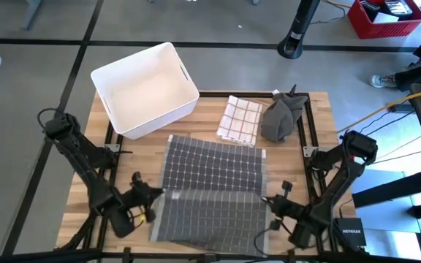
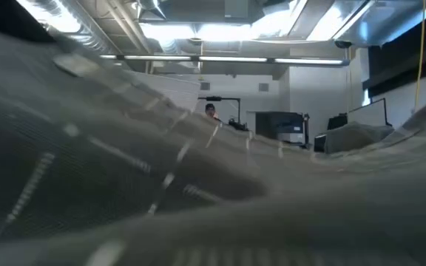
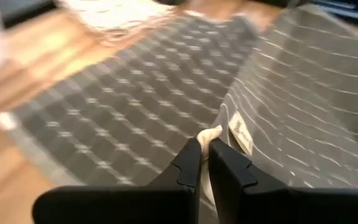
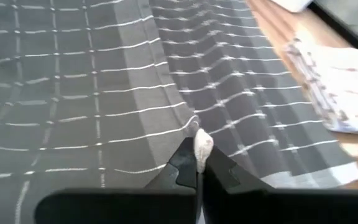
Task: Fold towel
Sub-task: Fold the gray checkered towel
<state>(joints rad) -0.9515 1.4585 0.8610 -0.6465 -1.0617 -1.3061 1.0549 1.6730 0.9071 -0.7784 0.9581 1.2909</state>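
The robot's left gripper needs to release the towel's corner, now well above the flat half, on the flat half's far corner [image 1: 169, 139] [image 3: 10, 124] next to the white bin.
A grey towel with a white grid [image 1: 212, 166] lies spread on the wooden table, its far half flat. Its near part [image 1: 209, 218] is turned over, underside up, and fills the lower half of the low view [image 2: 198, 185]. My left gripper [image 1: 154, 194] is shut on the turned-over part's left corner. My right gripper [image 1: 270, 201] is shut on its right corner. Both corners are held well above the table. My left gripper pinches the towel's corner [image 3: 211, 134] between its two fingers, beside a small white label [image 3: 238, 133]. The fingers slant down from the table's near left side. The cloth runs slack from the corner over the flat half. My right gripper pinches the towel's other corner [image 4: 202, 143] between its two fingers, a bunched whitish tip showing at their ends. The fingers slant down from the table's near right side. The corner sits high over the flat half.
A white bin [image 1: 145, 88] stands at the far left. A white checked cloth [image 1: 240, 120] and a crumpled dark grey cloth [image 1: 283, 113] lie along the far edge, just beyond the towel. A person shows far off in the room [image 2: 211, 111].
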